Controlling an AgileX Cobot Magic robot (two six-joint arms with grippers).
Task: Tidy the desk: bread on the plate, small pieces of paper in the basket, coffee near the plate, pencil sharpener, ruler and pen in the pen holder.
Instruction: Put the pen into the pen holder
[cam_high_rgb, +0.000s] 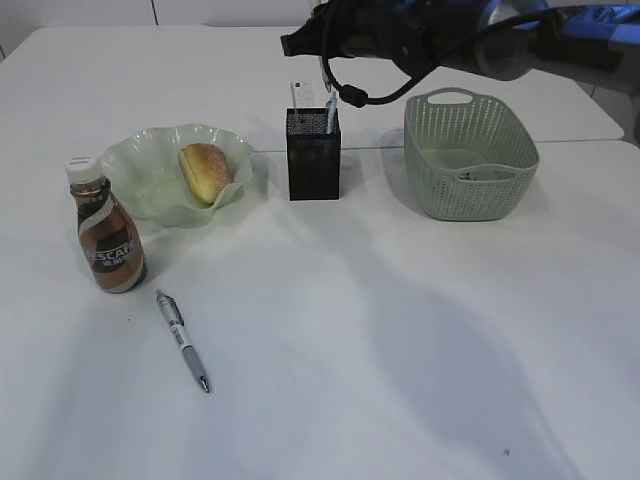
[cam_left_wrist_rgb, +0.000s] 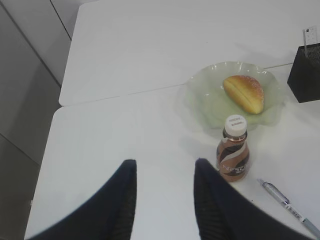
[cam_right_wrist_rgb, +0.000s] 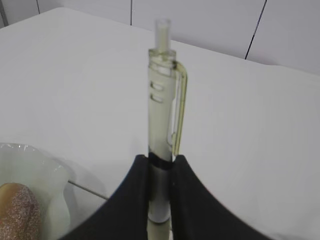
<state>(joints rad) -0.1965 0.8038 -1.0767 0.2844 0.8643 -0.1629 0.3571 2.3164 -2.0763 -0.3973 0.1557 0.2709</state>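
Note:
The robot's right gripper will release the clear pen in the pen holder's plate-side corner (cam_high_rgb: 294, 116), beside the white ruler.
My right gripper (cam_right_wrist_rgb: 160, 167) is shut on a clear pen (cam_right_wrist_rgb: 161, 100) and holds it upright. In the exterior view this pen (cam_high_rgb: 331, 112) is held in the air above the black mesh pen holder (cam_high_rgb: 313, 160). A white ruler-like strip (cam_high_rgb: 301, 95) stands in the holder. A second, grey pen (cam_high_rgb: 182, 339) lies on the table. The bread (cam_high_rgb: 205, 170) lies on the green wavy plate (cam_high_rgb: 140, 165). The coffee bottle (cam_high_rgb: 106, 230) stands beside the plate. My left gripper (cam_left_wrist_rgb: 165, 167) is open and empty above bare table, left of the coffee bottle (cam_left_wrist_rgb: 233, 149). The pencil sharpener is hidden.
A pale green basket (cam_high_rgb: 470, 155) stands right of the pen holder with small pale pieces (cam_high_rgb: 482, 174) inside. The right arm (cam_high_rgb: 440, 35) reaches across the back of the table. A table seam (cam_left_wrist_rgb: 120, 95) runs behind the plate (cam_left_wrist_rgb: 200, 100).

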